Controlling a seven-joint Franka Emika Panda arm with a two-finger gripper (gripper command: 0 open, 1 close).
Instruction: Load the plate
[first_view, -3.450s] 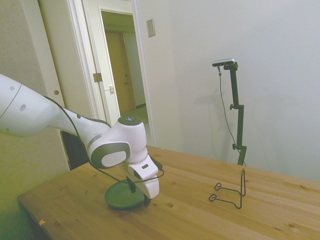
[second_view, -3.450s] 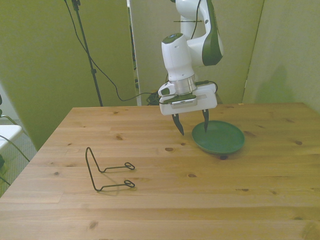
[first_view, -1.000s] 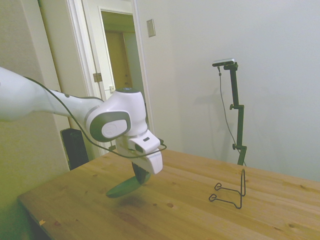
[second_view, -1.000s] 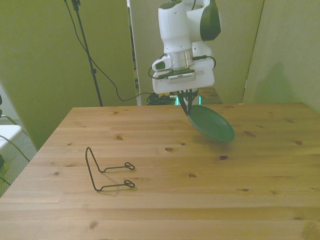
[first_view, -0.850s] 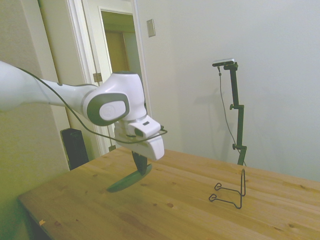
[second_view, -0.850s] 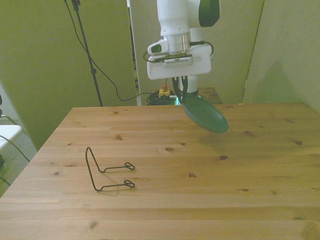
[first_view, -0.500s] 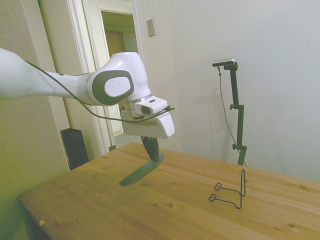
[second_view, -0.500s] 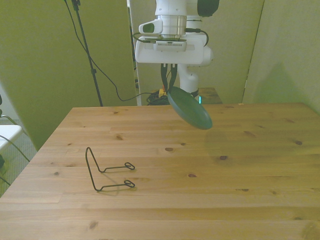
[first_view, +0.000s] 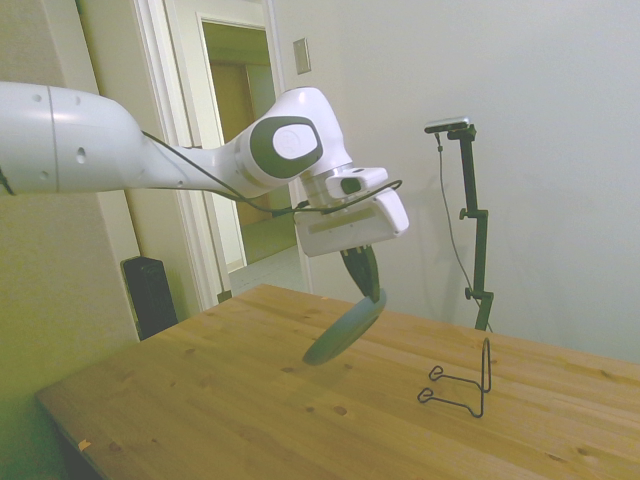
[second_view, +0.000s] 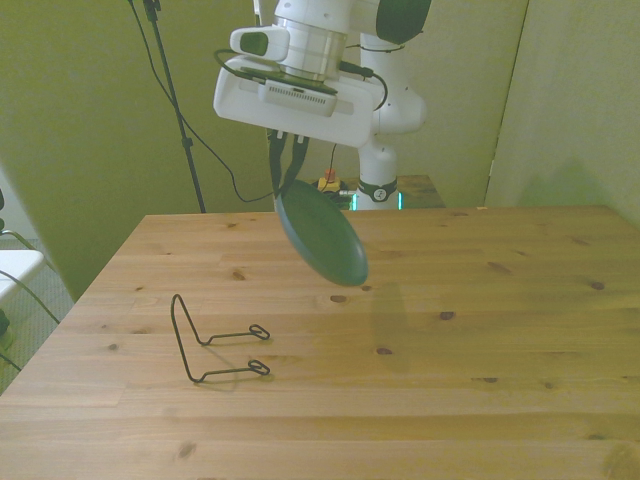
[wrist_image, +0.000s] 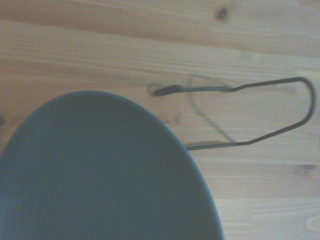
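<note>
Next, my gripper lets go of the dark green plate on the black wire stand, leaning (second_view: 198, 320) (wrist_image: 257, 114) against the stand's upright loop.
The dark green plate (second_view: 322, 238) hangs tilted in the air above the table, pinched by its upper rim. My gripper (second_view: 286, 182) is shut on that rim, well above the wood. From the side the plate (first_view: 344, 329) slopes down from the gripper (first_view: 372, 296). A thin black wire stand (second_view: 212, 340) sits on the table toward the front view's left, lower than the plate and apart from it. The wrist view has the plate (wrist_image: 100, 175) filling the near part and the wire stand (wrist_image: 245, 114) beyond it on the wood.
The wooden table (second_view: 480, 350) stretches wide around the wire stand (first_view: 462, 381). An open doorway (first_view: 245, 150) lies behind the arm in the side view. Cables (second_view: 210, 150) hang beyond the table's far edge.
The gripper has carried the plate higher and toward the front view's left, closer to the wire stand. The plate hangs more steeply tilted than before.
</note>
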